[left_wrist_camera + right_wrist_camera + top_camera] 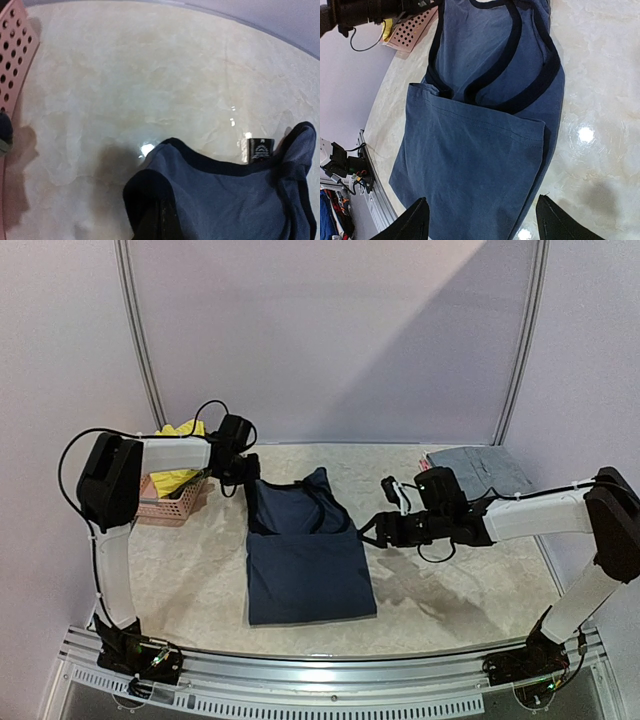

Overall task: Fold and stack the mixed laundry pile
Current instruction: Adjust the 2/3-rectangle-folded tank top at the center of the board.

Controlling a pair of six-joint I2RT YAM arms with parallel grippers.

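The robot's right gripper should close next on the near corner (374, 614) of the navy blue top, on the same side as the grey trousers.
The navy blue top (305, 558) lies in the middle of the table, its lower half folded up over the straps. My left gripper (247, 472) is at the top's far left shoulder and is shut on the dark-edged strap (150, 200), which drapes over the fingers (165, 222). My right gripper (370, 531) hovers at the top's right edge, open and empty. In the right wrist view its fingertips (416, 220) stand wide apart over the folded part (470, 165). Folded grey trousers (480, 470) lie at the back right. A bright yellow garment (180, 430) sits in the basket.
A pink plastic lattice basket (170, 502) stands at the back left, right beside the left arm; it also shows in the left wrist view (12, 55) and the right wrist view (412, 30). A wall bounds the back of the marble table (190, 580), and a metal rail bounds the front.
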